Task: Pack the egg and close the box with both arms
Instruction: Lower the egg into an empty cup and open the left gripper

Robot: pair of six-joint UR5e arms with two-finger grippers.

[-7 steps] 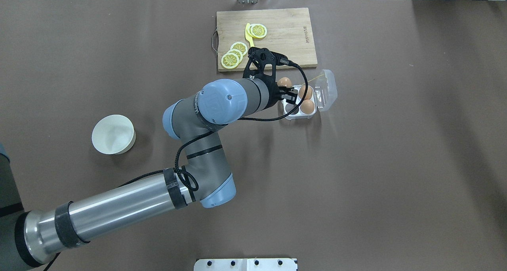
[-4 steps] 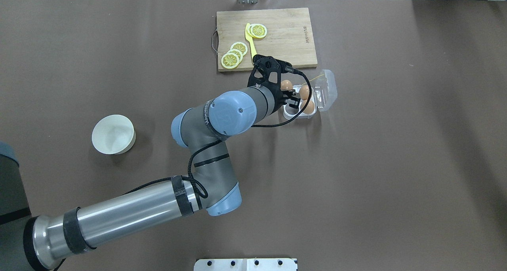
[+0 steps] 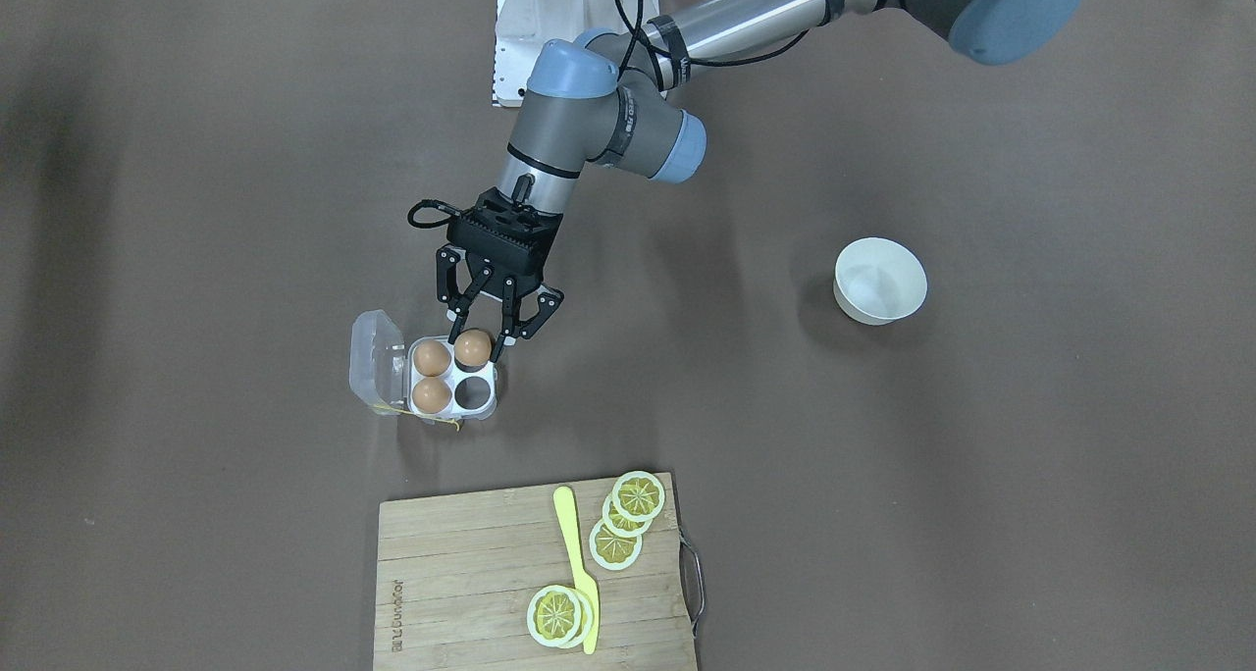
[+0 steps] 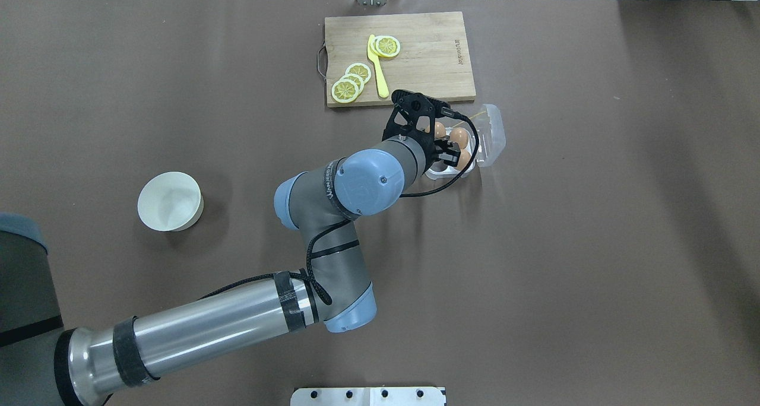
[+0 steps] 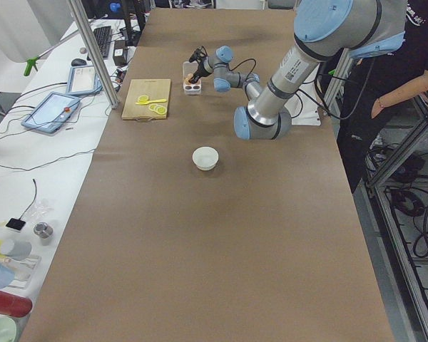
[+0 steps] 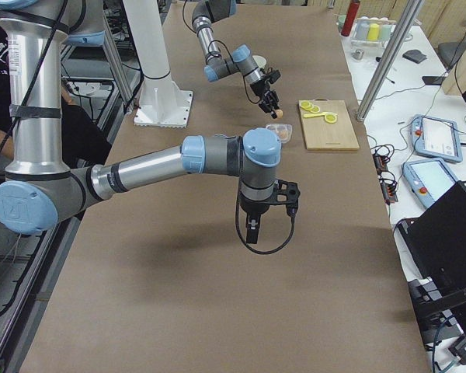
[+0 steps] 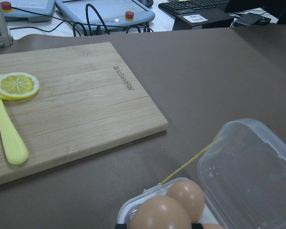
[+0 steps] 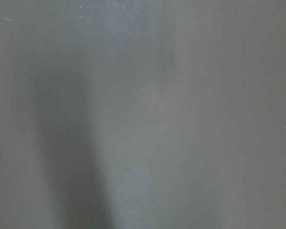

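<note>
My left gripper needs to release the egg in the clear box's near-robot cell (image 3: 471,353), beside the empty one.
My left gripper (image 3: 475,343) is shut on a tan-brown egg (image 3: 473,348) and holds it over the near-robot cell of the clear box (image 3: 488,403), just above it. Two more brown eggs (image 3: 431,358) sit in the cells on the lid side. One cell (image 3: 475,391) is empty. The transparent lid (image 3: 375,363) lies open, with a yellow string (image 3: 432,417) by the hinge. In the overhead view the left gripper (image 4: 440,132) covers part of the box (image 4: 438,172). My right gripper (image 6: 250,231) hangs over bare table, far from the box; I cannot tell if it is open.
A wooden cutting board (image 3: 461,573) with lemon slices (image 3: 638,495) and a yellow plastic knife (image 3: 573,553) lies past the box, on the white desk's side. A white bowl (image 3: 880,281) stands off on my left side. The white robot base (image 3: 530,24) is at the near edge.
My left arm has shifted slightly right and lowered the egg a little over the box. The box, board and bowl have not moved.
</note>
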